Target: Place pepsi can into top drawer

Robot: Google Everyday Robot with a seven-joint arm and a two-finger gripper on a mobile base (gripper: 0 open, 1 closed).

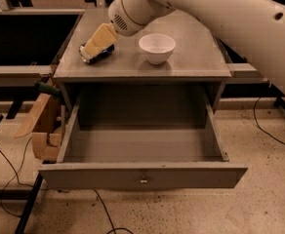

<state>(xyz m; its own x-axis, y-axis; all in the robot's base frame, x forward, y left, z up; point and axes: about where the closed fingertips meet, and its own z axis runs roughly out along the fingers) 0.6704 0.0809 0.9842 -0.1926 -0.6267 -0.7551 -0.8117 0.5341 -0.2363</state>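
My gripper is going to close around the middle of the pepsi can (97,53), so that both ends of the can stay sticking out beside its fingers.
The pepsi can (96,54) lies on its side on the left part of the grey cabinet top (191,62). It is mostly covered by my gripper (94,46), whose tan fingers (101,37) reach down over it from the white arm coming in from the upper right. The top drawer (142,175) is pulled wide open below, its grey box bare inside, with a small metal knob on the front panel.
A white bowl (156,48) stands on the cabinet top right of the can. A cardboard piece (41,130) leans left of the drawer. Cables run over the speckled floor. Dark benches stand on both sides.
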